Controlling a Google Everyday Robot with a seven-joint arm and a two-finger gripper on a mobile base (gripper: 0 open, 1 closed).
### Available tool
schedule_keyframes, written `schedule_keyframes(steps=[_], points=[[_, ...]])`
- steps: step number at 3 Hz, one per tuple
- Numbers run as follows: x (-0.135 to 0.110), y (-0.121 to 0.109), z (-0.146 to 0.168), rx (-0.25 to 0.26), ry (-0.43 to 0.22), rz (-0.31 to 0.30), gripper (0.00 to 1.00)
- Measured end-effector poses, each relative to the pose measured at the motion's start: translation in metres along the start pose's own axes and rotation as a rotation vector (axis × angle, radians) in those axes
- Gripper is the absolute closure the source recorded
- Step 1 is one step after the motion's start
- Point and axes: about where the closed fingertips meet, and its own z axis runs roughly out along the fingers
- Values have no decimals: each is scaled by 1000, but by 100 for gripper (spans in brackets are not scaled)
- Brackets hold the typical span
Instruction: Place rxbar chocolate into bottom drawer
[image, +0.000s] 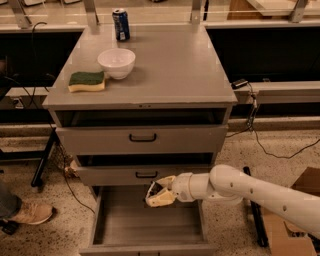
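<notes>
The robot's gripper will let go of the rxbar chocolate, now held over the drawer's back half, on the bottom drawer's inside (131, 213), toward the side of the drawer nearer the shoe.
The bottom drawer (145, 222) is pulled open at the foot of the grey cabinet, and its flat grey floor shows bare. My gripper (159, 194) comes in from the right and hangs over the drawer's back half, just below the middle drawer's front. Its cream fingers (161, 199) are closed on a small dark thing (160, 187) that looks like the rxbar chocolate; most of it is hidden by the fingers.
On the cabinet top are a green-and-yellow sponge (86, 81), a white bowl (116, 62) and a blue can (120, 24). The top drawer (142, 137) and middle drawer (145, 175) stand slightly open. A cardboard box (287, 227) is at right, a person's shoe (30, 212) at left.
</notes>
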Motion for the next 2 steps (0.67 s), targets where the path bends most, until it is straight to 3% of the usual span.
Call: schedule_keyframes(steps=[1, 2], points=[[30, 11, 53, -32, -14, 47, 100], [30, 11, 53, -32, -14, 47, 100]])
